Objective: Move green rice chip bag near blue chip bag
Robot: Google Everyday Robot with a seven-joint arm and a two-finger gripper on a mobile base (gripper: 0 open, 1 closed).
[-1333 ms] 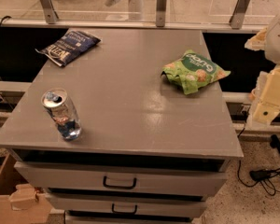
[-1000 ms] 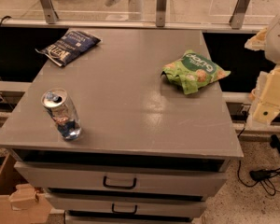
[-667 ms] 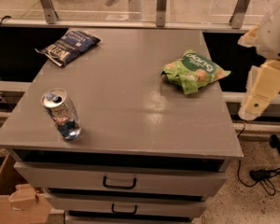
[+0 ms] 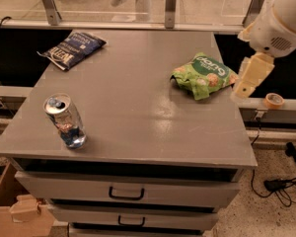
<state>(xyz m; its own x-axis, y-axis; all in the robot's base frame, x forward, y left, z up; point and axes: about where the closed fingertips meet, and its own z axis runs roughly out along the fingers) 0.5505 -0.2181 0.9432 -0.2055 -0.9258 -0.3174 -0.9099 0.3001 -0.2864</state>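
Note:
The green rice chip bag has an outer end (image 4: 221, 72) farthest from the blue chip bag, and my gripper should close on it there.
The green rice chip bag (image 4: 203, 75) lies on the right side of the grey table (image 4: 138, 107), near its right edge. The blue chip bag (image 4: 72, 49) lies flat at the table's far left corner. My gripper (image 4: 250, 77) hangs from the white arm (image 4: 281, 19) at the right, just past the table's right edge. It is close beside the green bag, a little above table height, and is not touching it. It holds nothing that I can see.
A silver-blue drink can (image 4: 65, 120) stands near the table's front left corner. Drawers (image 4: 126, 192) are set under the tabletop. A roll of tape (image 4: 274, 100) sits on a ledge at the right. A cardboard box (image 4: 10, 211) stands on the floor at lower left, and cables (image 4: 281, 186) lie at lower right.
The arm and gripper have moved left, from off the right side toward the table's right edge and the green bag. The bags and can have not moved.

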